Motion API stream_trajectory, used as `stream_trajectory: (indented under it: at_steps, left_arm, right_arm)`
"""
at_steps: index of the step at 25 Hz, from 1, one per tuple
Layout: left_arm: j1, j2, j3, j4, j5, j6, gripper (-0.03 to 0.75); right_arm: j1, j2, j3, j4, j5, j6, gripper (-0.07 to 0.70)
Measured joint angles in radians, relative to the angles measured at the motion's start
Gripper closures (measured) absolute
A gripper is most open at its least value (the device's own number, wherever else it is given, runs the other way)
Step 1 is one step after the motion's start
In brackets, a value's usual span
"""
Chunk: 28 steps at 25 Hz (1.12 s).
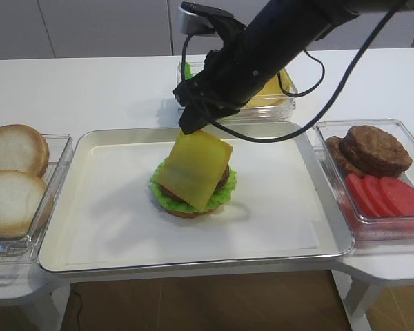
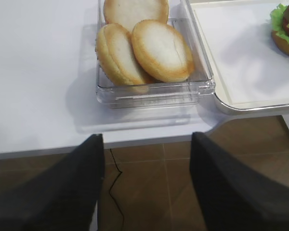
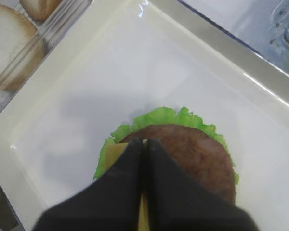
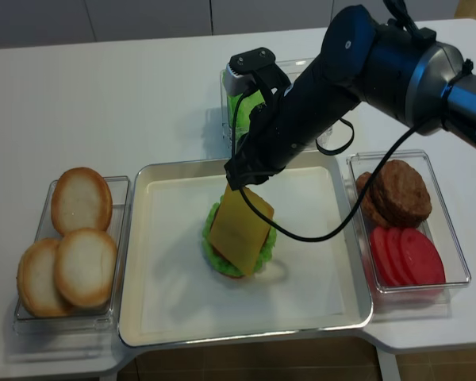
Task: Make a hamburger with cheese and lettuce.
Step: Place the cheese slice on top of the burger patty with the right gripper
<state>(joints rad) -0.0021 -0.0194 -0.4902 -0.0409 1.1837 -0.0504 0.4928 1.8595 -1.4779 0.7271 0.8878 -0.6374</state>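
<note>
I should release the yellow cheese slice from my right gripper on top of the brown patty [image 4: 240,225] [image 3: 172,185], above the green lettuce.
The hamburger [image 1: 186,210] sits mid-tray: bun base, frilly green lettuce [image 3: 168,115] and a brown patty [image 3: 197,149] on top. My right gripper [image 1: 191,125] is shut on the top edge of the yellow cheese [image 1: 193,169] slice. The slice hangs tilted, and its lower end lies over the hamburger's left side. In the right wrist view the black fingers [image 3: 130,173] pinch the cheese [image 3: 113,155] just above the patty. My left gripper [image 2: 147,136] stands open and empty beyond the table's front edge, in front of the bun container.
The white tray [image 1: 110,227] fills the middle. A clear container of bun halves [image 1: 14,179] stands to its left. Another to its right holds brown patties [image 1: 376,148] and tomato slices [image 1: 386,196]. A back container [image 1: 272,93] holds more cheese and lettuce.
</note>
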Motion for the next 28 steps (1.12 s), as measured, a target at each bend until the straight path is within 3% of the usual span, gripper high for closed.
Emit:
stream_trajectory:
  at_steps: [7,28]
  left_arm:
    - [0.0,0.0,0.0,0.0,0.0,0.0,0.292]
    - [0.0,0.0,0.0,0.0,0.0,0.0,0.292]
  right_arm:
    - [0.0,0.0,0.0,-0.022,-0.043,0.0,0.628]
    - [0.0,0.034,-0.002,-0.049,-0.057,0.0,0.628]
